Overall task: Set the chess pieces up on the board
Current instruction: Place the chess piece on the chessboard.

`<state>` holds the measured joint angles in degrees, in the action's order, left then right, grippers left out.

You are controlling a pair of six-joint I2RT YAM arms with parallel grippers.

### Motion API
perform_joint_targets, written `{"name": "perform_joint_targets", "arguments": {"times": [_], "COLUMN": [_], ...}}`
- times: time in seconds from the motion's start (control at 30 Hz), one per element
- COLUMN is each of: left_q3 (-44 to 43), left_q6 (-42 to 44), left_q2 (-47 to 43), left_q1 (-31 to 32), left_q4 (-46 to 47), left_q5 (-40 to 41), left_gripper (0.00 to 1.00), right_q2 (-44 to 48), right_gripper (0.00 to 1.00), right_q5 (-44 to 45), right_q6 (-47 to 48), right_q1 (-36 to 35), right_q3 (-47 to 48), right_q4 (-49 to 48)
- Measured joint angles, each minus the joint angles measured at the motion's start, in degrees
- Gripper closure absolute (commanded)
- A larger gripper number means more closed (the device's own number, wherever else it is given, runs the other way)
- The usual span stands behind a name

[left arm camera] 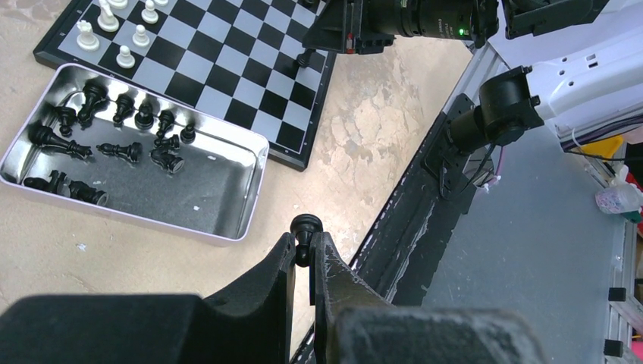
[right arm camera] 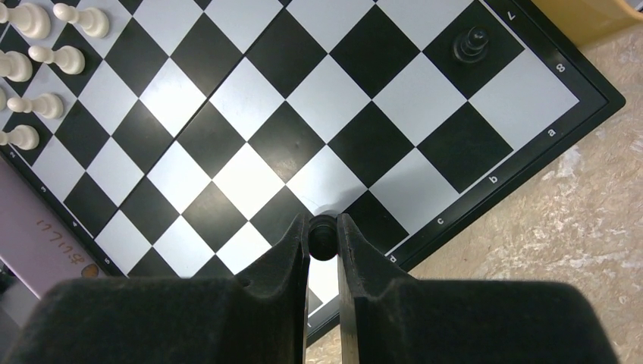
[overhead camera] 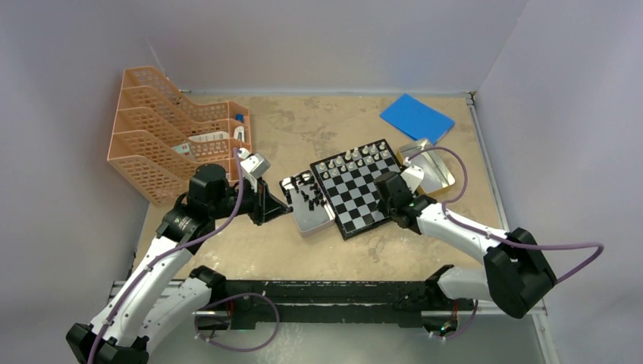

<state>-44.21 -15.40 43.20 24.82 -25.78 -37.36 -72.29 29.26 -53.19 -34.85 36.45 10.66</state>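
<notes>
My right gripper will let go of the black piece on the white near-edge square (overhead camera: 377, 217) (right arm camera: 336, 264) just beyond the letter d.
The board (overhead camera: 362, 189) lies mid-table with white pieces (overhead camera: 356, 158) along its far side. It also shows in the left wrist view (left arm camera: 227, 61) and in the right wrist view (right arm camera: 250, 114). My left gripper (left arm camera: 305, 244) is shut on a black piece (left arm camera: 306, 226), held above the tabletop just past a silver tin (left arm camera: 212, 193) that holds several black pieces (left arm camera: 121, 140). My right gripper (right arm camera: 323, 235) is shut on a black piece (right arm camera: 323, 232) over the board's near edge by the letter d. One black piece (right arm camera: 471, 44) stands on an edge square next to a corner.
An orange file rack (overhead camera: 170, 136) stands at the back left. A blue flat pad (overhead camera: 416, 117) lies at the back right, with a second tin (overhead camera: 432, 167) beside the board. The black rail (overhead camera: 318, 292) runs along the near edge.
</notes>
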Motion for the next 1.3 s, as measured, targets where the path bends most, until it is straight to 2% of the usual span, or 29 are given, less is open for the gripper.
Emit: {"name": "perform_joint_targets", "arguments": {"times": [0.23, 0.5, 0.93, 1.3], "left_q3": [0.0, 0.02, 0.07, 0.07], "left_q6": [0.02, 0.02, 0.0, 0.02], "left_q2": [-0.02, 0.0, 0.02, 0.02], "left_q1": [0.0, 0.0, 0.0, 0.0], "left_q4": [0.0, 0.0, 0.0, 0.0], "left_q5": [-0.2, -0.37, -0.39, -0.72], "left_gripper": [1.0, 1.0, 1.0, 1.0], "right_q2": [0.04, 0.04, -3.21, -4.55], "right_gripper": [0.92, 0.9, 0.89, 0.87], "right_q5": [-0.24, 0.13, 6.78, 10.43], "right_q6": [-0.44, -2.43, -7.98, -13.03], "right_q1": [-0.52, -4.57, -10.6, -11.54], "right_q3": [-0.04, -0.04, 2.78, 4.17], "right_q4": [0.26, 0.79, 5.46, 9.86]}}
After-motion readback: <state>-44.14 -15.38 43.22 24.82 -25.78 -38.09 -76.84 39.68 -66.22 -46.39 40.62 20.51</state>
